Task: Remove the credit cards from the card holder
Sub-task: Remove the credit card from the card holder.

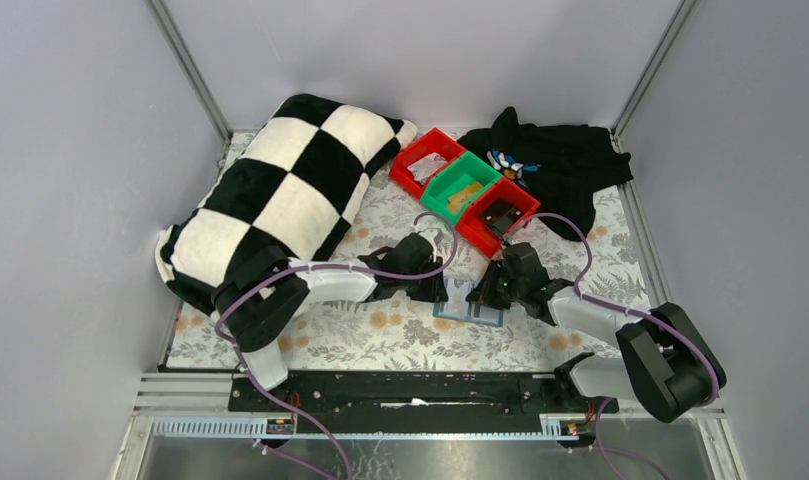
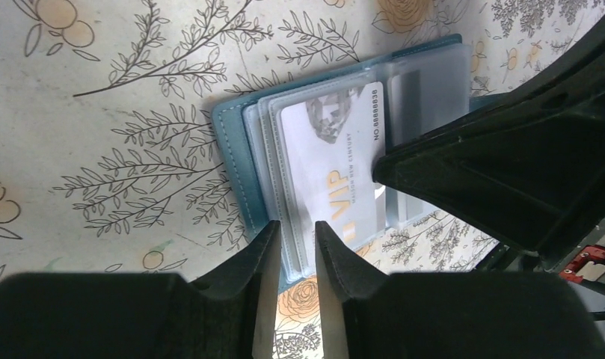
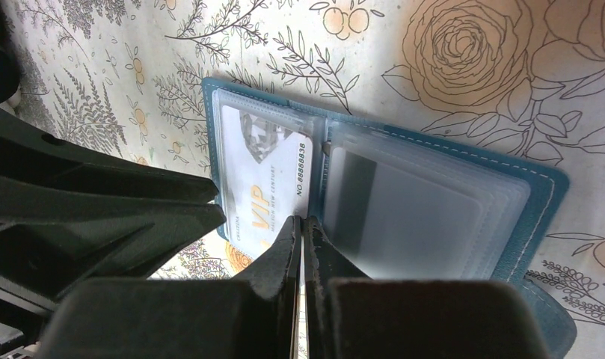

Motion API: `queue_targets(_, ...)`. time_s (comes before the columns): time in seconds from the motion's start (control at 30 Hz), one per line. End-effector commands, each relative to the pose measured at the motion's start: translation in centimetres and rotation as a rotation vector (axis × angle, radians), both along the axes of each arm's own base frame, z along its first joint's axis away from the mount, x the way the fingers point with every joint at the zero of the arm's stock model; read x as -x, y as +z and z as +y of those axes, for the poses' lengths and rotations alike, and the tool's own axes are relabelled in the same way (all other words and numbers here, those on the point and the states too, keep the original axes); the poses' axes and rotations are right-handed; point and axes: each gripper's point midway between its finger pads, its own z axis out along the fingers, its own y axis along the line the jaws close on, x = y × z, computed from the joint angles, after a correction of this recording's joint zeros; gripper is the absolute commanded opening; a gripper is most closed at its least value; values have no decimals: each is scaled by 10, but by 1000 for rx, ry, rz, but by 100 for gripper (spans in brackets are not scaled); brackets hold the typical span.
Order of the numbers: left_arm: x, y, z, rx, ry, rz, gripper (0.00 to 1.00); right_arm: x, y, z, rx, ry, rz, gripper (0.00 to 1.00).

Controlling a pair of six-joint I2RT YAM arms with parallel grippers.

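The credit card is deep in its clear pocket and the card holder is loose, so next I pinch the sleeves' edge (image 2: 283, 213) with my left gripper before my right gripper pulls.
The teal-blue card holder (image 1: 470, 303) lies open on the floral cloth between my two grippers. A pale credit card (image 2: 329, 164) marked "VIP" sits in the clear pocket of one panel (image 3: 262, 172). The other panel (image 3: 419, 209) shows a card with a dark stripe through its cloudy plastic sleeves. My left gripper (image 2: 295, 228) is open by a narrow gap, its tips over the near edge of the holder's (image 2: 235, 164) sleeves beside the card. My right gripper (image 3: 302, 221) is shut, and its closed tips touch the card's edge next to the holder's spine. It does not show whether the tips pinch the card.
A row of red and green bins (image 1: 465, 190) stands behind the holder. A black-and-white checkered pillow (image 1: 280, 200) lies at the left. A black garment (image 1: 560, 160) lies at the back right. Grey walls close in the table.
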Motion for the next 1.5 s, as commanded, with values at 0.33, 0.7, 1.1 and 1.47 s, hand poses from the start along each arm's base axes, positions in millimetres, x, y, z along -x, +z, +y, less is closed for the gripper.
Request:
queue_targets(0.33,-9,5,-19,29,-12,-44,35,-1,4,-1,17,18,-10,0)
queue_targets(0.7,-10,-6,-23,18,-15,-28,3,-1,2,-1,16,12,5,0)
queue_targets(1.1,-5,-17,-18,-5,-16,-5,0,-6,8,-17,16,-95,12,32)
queue_targets(1.47,0,-22,-11,-12,-15,0,0,-1,-5,-24,-12,-173,52,31)
